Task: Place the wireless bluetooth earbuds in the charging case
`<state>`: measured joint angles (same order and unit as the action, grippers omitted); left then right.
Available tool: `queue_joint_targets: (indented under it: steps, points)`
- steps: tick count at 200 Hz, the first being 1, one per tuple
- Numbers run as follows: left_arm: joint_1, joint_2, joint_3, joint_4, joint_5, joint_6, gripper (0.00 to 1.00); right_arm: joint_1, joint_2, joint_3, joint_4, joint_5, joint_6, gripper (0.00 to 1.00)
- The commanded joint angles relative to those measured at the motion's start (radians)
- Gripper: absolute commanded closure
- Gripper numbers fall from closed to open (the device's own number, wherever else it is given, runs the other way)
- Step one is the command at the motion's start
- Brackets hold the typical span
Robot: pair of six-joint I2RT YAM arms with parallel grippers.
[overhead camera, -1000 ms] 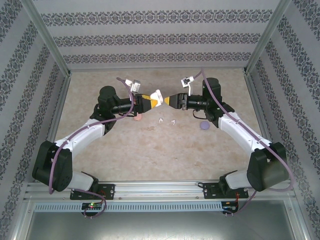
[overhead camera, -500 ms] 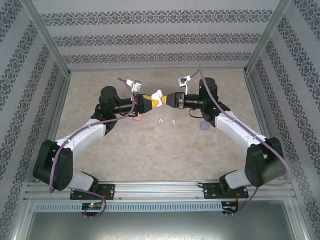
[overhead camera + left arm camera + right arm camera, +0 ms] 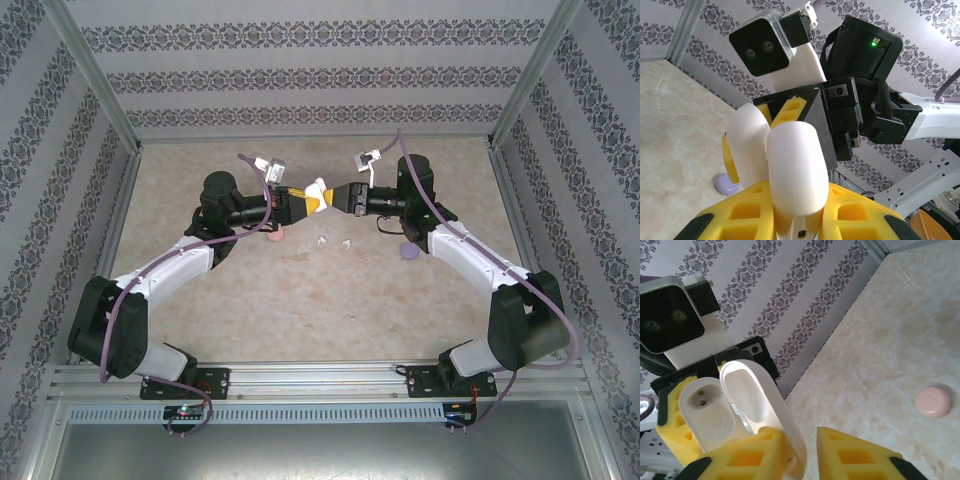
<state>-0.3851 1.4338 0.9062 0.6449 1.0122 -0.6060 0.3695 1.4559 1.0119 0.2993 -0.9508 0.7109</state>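
The charging case's holes face the robot's right gripper, so it should hold the case's lid while the left gripper takes hold again of the case's body [image 3: 797, 170] with the holes up.
My left gripper [image 3: 305, 203] is shut on the body of a white charging case [image 3: 316, 190], held in the air above the middle of the table. In the left wrist view the case [image 3: 795, 170] stands between my yellow fingers. Its lid [image 3: 757, 400] is swung open and both wells of the case body [image 3: 707, 412] are bare. My right gripper [image 3: 335, 197] straddles the lid: one finger touches it, and a gap shows at the other finger. Two white earbuds [image 3: 322, 240] [image 3: 346, 244] lie on the table below the grippers.
A pink case [image 3: 276, 235] [image 3: 933, 401] rests on the table under the left arm. A purple case [image 3: 408, 252] [image 3: 725, 184] lies under the right arm. Patterned walls and a metal frame enclose the table on three sides.
My right gripper has moved left up to the case, and its jaws have narrowed around the open lid. The left arm has barely moved.
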Motion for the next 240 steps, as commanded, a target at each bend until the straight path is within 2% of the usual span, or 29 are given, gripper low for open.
queue_joint_targets:
  steps: [1, 33, 40, 49, 57, 72, 98, 111, 137, 174, 218, 240]
  points:
    - [-0.017, 0.006, 0.025, 0.07, 0.016, -0.002, 1.0, 0.012, 0.01, 0.023, 0.058, -0.025, 0.012, 0.82]
    - [-0.018, 0.014, 0.021, 0.058, -0.003, 0.002, 1.0, 0.012, 0.006, 0.029, 0.057, -0.022, 0.015, 1.0]
    - [-0.018, 0.013, 0.018, 0.05, -0.012, 0.007, 1.0, 0.011, 0.004, 0.03, 0.054, -0.021, 0.015, 1.0]
    - [-0.019, 0.013, 0.016, 0.034, -0.029, 0.014, 0.95, 0.011, 0.003, 0.032, 0.047, -0.016, 0.013, 1.0]
    - [-0.018, 0.015, 0.015, 0.021, -0.038, 0.021, 0.9, 0.011, 0.004, 0.037, 0.034, -0.01, 0.008, 1.0]
    - [-0.017, 0.014, 0.015, -0.024, -0.076, 0.041, 0.69, 0.006, 0.008, 0.045, 0.001, 0.009, -0.007, 1.0]
    - [-0.006, -0.008, 0.009, -0.104, -0.142, 0.09, 0.41, -0.019, 0.025, 0.049, -0.05, 0.045, -0.028, 1.0]
    - [0.012, -0.031, 0.007, -0.145, -0.155, 0.11, 0.32, -0.038, 0.03, 0.046, -0.08, 0.066, -0.045, 1.0]
    - [0.049, -0.09, 0.034, -0.326, -0.162, 0.221, 0.23, -0.071, 0.042, 0.061, -0.172, 0.09, -0.113, 1.0]
    - [0.076, -0.098, 0.166, -0.688, -0.135, 0.451, 0.18, -0.082, 0.069, 0.134, -0.373, 0.137, -0.302, 1.0]
    - [0.087, 0.033, 0.403, -1.104, -0.032, 0.712, 0.15, -0.063, 0.098, 0.255, -0.645, 0.188, -0.591, 1.0]
    - [0.089, 0.105, 0.51, -1.253, 0.016, 0.807, 0.18, -0.058, 0.095, 0.287, -0.718, 0.193, -0.675, 1.0]
